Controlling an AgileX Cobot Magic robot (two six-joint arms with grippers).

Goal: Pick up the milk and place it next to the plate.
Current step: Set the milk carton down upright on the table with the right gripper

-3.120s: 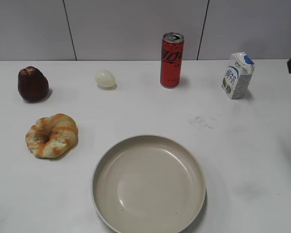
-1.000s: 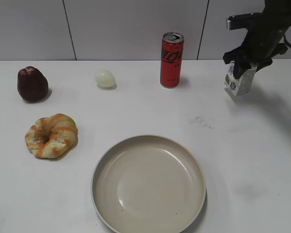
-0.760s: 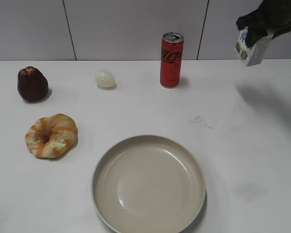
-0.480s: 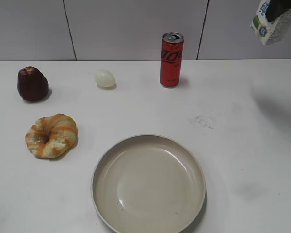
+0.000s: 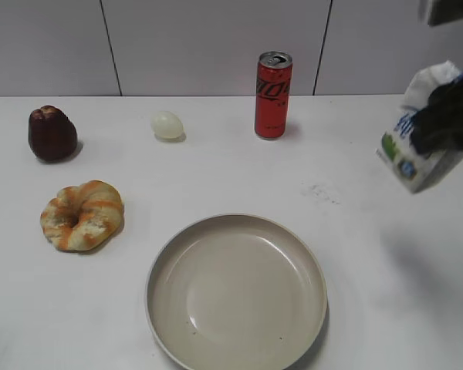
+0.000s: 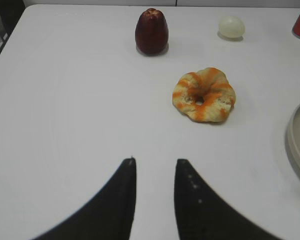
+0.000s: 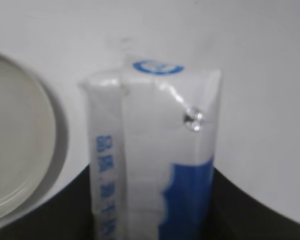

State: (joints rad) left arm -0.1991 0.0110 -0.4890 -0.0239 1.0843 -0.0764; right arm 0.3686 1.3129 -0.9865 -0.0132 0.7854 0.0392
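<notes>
The milk, now held tilted in the air, will go down on the table (image 5: pixel 350 291) (image 7: pixel 79 134) beside the plate's rim, opposite the bread ring, set there by my right gripper.
My right gripper (image 5: pixel 447 116) is shut on the milk (image 5: pixel 417 146), a small white carton with blue and green markings, held tilted in the air at the right edge of the exterior view. In the right wrist view the milk (image 7: pixel 155 150) fills the middle between the dark jaws (image 7: pixel 150 210). The plate (image 5: pixel 236 289), large, round and beige, lies at the front centre, left of and below the carton; its rim shows in the right wrist view (image 7: pixel 20 150). My left gripper (image 6: pixel 154 165) is open and empty above the bare table.
A red soda can (image 5: pixel 273 95) stands at the back centre. A pale egg (image 5: pixel 167 124), a dark red fruit (image 5: pixel 52 133) and a bread ring (image 5: pixel 82 214) lie on the left side. The left wrist view shows the bread ring (image 6: pixel 204 95) and the fruit (image 6: pixel 151 31).
My right gripper closed on the milk at the back right, lifted it high, and has now come down and forward with it, nearer the plate's right side. The other objects have not moved.
</notes>
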